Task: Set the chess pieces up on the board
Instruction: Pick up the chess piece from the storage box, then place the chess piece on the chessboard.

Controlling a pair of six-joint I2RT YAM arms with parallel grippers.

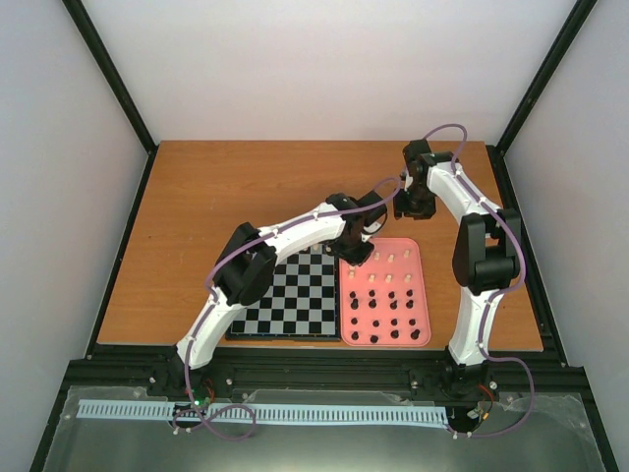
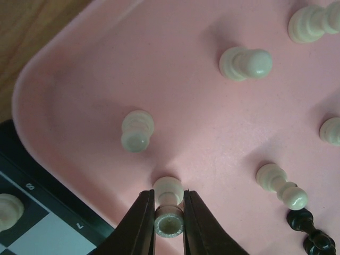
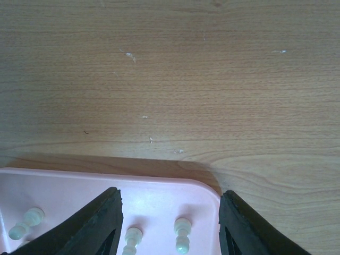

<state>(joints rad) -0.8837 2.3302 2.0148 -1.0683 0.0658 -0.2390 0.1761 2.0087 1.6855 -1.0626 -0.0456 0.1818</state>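
Next, my left gripper lets go of the cream piece on the board's back corner square (image 1: 247, 248) opposite the pink tray.
My left gripper (image 2: 169, 210) is shut on a cream rook (image 2: 169, 199), gripped by its stem over the far left corner of the pink tray (image 2: 79, 106). Other cream pieces (image 2: 137, 130) and a black piece (image 2: 311, 234) lie in the tray. The board (image 1: 295, 295) sits left of the tray (image 1: 385, 292); its black border and one cream piece (image 2: 8, 210) on it show in the left wrist view. My right gripper (image 3: 170, 212) is open above the tray's far right corner (image 3: 202, 188), with two cream pieces (image 3: 182, 236) between its fingers below.
The wooden table (image 1: 246, 187) stretches beyond the tray and board. Black frame rails (image 1: 118, 84) and white walls bound the cell. Both arms reach to the tray's far end.
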